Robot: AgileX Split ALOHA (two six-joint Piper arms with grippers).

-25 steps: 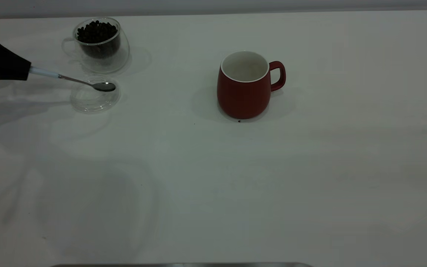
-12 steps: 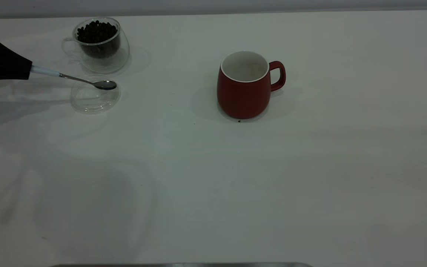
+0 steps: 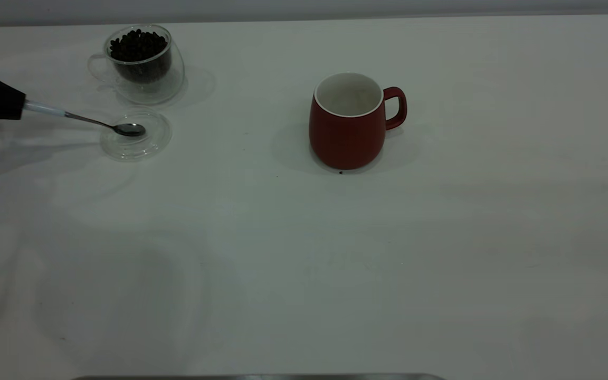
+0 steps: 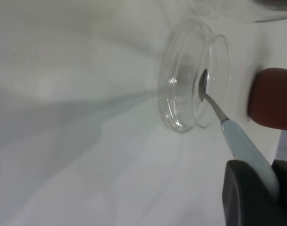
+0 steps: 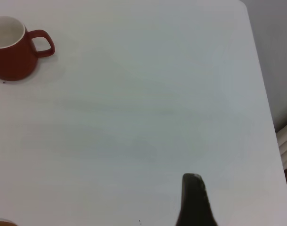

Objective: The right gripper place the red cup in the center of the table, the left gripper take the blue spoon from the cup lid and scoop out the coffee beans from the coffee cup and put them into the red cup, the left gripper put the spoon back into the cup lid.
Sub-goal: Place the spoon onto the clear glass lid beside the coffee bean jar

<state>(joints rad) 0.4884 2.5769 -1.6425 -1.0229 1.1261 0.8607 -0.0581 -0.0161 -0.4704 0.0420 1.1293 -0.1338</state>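
Note:
Next, my left gripper sets the blue spoon down across the rim of the clear cup lid [image 3: 115, 121] [image 4: 203, 101], with the spoon's bowl toward the red cup. The spoon is now held low over the lid.
My left gripper [image 3: 16, 105] at the table's far left is shut on the pale-blue handle of the blue spoon [image 3: 93, 122]. The spoon's empty bowl lies low over the middle of the clear cup lid [image 3: 151, 145]; I cannot tell if it touches. In the left wrist view the left gripper [image 4: 268, 181] holds the spoon [image 4: 242, 146] over the lid [image 4: 176, 108]. The glass coffee cup [image 3: 143, 79] with coffee beans [image 3: 138, 45] stands just behind the lid. The red cup [image 3: 347, 132] stands upright mid-table, handle to the right, and no beans show inside it. My right gripper [image 5: 194, 188] shows only in its wrist view, far from the red cup [image 5: 11, 61].
The white table [image 3: 335, 264] ends at a far edge just behind the coffee cup. A tiny dark speck [image 3: 340, 172] lies at the red cup's foot. A grey strip [image 3: 256, 377] runs along the near edge. The red cup also shows in the left wrist view [image 4: 273, 96].
My left gripper has drawn back to the left with the spoon. The spoon's bowl has moved from the lid's far right rim down to its middle. The cups have not moved.

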